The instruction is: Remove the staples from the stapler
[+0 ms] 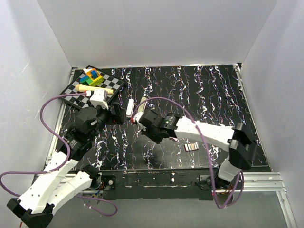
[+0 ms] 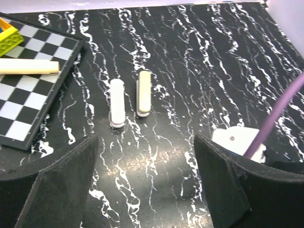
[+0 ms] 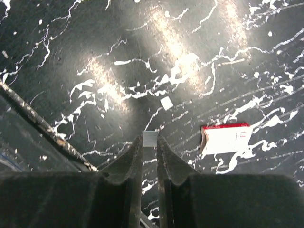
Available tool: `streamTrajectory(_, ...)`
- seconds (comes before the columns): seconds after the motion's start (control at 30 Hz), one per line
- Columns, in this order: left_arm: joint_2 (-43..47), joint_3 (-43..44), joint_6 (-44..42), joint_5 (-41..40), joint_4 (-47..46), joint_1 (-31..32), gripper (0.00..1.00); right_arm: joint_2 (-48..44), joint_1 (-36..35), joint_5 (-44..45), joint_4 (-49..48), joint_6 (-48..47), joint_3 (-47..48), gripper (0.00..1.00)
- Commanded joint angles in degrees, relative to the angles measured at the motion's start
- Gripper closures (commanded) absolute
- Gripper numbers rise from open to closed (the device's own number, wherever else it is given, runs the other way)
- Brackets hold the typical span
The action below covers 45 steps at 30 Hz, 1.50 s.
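Observation:
The robot's right gripper should put the grey strip of staples down inside the small open staple box [image 1: 193, 147] near the table's front edge.
Two staplers lie on the black marbled table, a white one [image 2: 117, 108] beside a beige one [image 2: 144, 93]; from above the white one [image 1: 129, 107] and the beige one [image 1: 142, 102] sit close together. My left gripper [image 2: 147, 161] is open and empty, just short of the staplers. Right of the staplers, my right gripper [image 3: 150, 140] is shut on a small grey strip of staples [image 3: 150, 137], held above the table. An open box with strips of staples [image 1: 191, 146] lies on the table further right.
A chessboard [image 1: 78, 95] at the back left carries coloured blocks [image 1: 91, 77] and a beige stick [image 1: 95, 89]. A red-and-white box [image 3: 225, 138] and a small white scrap [image 3: 166, 102] lie below my right gripper. White walls enclose the table.

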State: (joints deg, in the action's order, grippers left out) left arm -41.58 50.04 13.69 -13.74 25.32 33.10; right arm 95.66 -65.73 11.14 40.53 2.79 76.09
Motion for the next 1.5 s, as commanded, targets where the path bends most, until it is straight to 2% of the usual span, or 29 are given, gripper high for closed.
streamTrajectory(0.0, 1.33, 1.02, 0.90, 7.92, 1.75, -0.32, 0.20, -7.84, -0.18, 0.29, 2.35, 0.73, -2.88, 0.84)
streamTrajectory(0.4, 1.07, 2.08, 2.21, 31.56, 4.74, -0.32, 0.20, -23.32, -0.01, -5.86, 4.91, 2.40, -6.92, 0.83)
streamTrajectory(0.53, -0.07, 1.99, 2.22, 36.14, 4.74, -0.32, 0.20, -27.01, -0.01, -5.95, 6.13, 3.36, -7.80, 0.83)
streamTrajectory(0.8, -4.47, 3.39, -0.24, 36.06, 6.58, -0.32, 0.20, -31.40, 4.82, 0.64, 12.90, 10.65, -10.17, 0.84)
streamTrajectory(0.93, -6.49, 3.48, -1.82, 35.71, 6.58, -0.32, 0.20, -33.25, 8.86, 0.29, 13.52, 14.78, -14.12, 0.85)
streamTrajectory(1.1, -7.37, 2.08, -3.50, 33.78, 5.53, -0.32, 0.19, -34.75, 14.31, -1.38, 11.24, 18.91, -19.83, 0.84)
streamTrajectory(1.17, -7.72, 1.47, -3.59, 33.16, 5.00, -0.32, 0.19, -34.40, 16.59, -1.82, 9.75, 19.97, -22.21, 0.87)
streamTrajectory(1.47, -6.76, -2.40, -3.76, 30.17, 2.28, -0.32, 0.18, -28.51, 25.47, -1.21, 3.42, 21.73, -28.01, 0.87)
